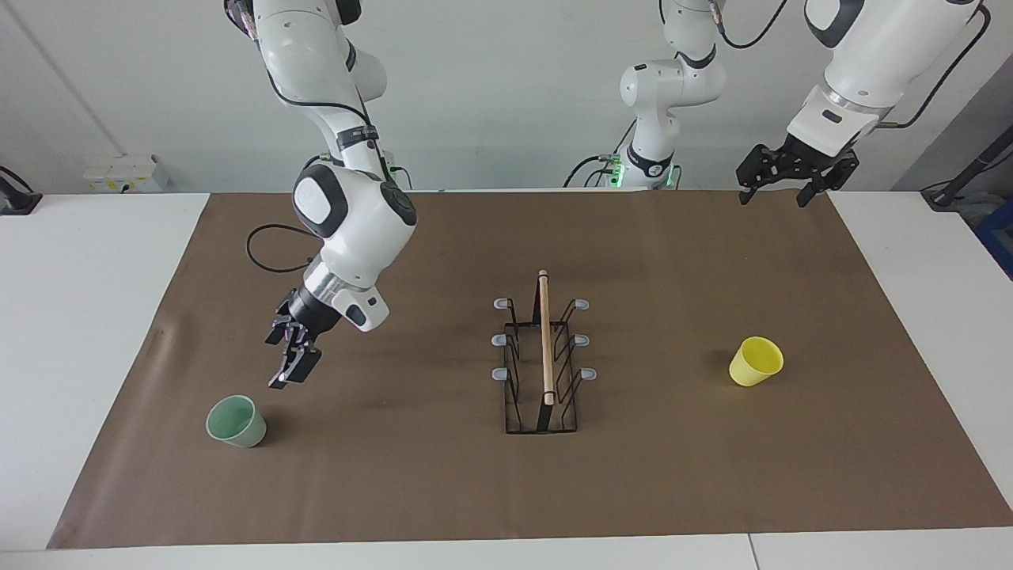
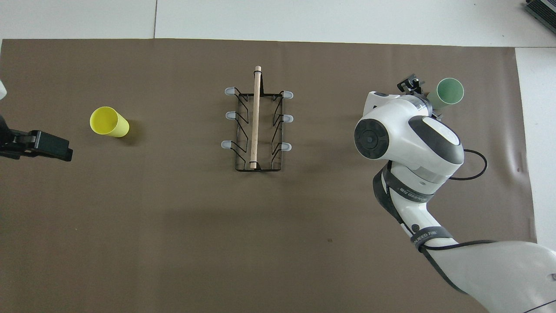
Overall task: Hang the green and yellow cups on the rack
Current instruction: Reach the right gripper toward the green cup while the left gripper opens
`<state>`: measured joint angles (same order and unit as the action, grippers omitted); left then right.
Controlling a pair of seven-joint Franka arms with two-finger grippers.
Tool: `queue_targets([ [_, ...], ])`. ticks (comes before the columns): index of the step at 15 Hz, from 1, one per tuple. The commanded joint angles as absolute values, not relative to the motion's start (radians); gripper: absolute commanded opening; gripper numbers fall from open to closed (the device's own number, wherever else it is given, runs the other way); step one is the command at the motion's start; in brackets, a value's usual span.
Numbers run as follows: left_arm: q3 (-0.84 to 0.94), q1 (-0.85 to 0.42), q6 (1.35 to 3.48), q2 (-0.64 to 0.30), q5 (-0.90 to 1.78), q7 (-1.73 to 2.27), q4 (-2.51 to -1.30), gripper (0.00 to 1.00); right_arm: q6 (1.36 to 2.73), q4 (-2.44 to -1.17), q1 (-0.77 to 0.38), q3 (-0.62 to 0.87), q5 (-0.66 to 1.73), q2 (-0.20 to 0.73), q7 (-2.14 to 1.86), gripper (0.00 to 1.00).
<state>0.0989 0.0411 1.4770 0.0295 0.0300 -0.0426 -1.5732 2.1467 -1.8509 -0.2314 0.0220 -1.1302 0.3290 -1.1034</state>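
I will close my right gripper around the body (image 2: 435, 101) of the pale green cup, with its fingers on the outside of the cup below the cup's rim.
The pale green cup (image 1: 236, 421) (image 2: 447, 93) stands upright on the brown mat toward the right arm's end. My right gripper (image 1: 289, 368) hangs open and empty well above the mat, close beside the green cup without touching it. In the overhead view the arm's wrist covers most of this gripper. The yellow cup (image 1: 756, 361) (image 2: 108, 122) stands upright toward the left arm's end. Between the two cups sits the black wire rack (image 1: 544, 340) (image 2: 256, 117) with its wooden rod, and nothing hangs on its prongs. My left gripper (image 1: 774, 198) (image 2: 47, 147) waits open, raised over the mat on the yellow cup's side.
A brown paper mat (image 1: 633, 491) covers most of the white table (image 1: 87, 317). The right arm's wrist hangs over the mat between the rack and the green cup, with a loose black cable beside it.
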Motion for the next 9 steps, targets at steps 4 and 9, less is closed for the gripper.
queue_targets([
  [4, -0.015, 0.011, 1.509, -0.070, 0.078, -0.048, -1.552, 1.00, 2.207, -1.946, -0.224, 0.021, -1.279, 0.367, -1.083, 1.00],
  [9, -0.137, 0.061, 1.653, -0.195, 0.202, 0.183, -1.569, 1.00, 2.275, -2.011, -0.189, 0.021, -1.417, 0.376, -0.939, 1.00],
])
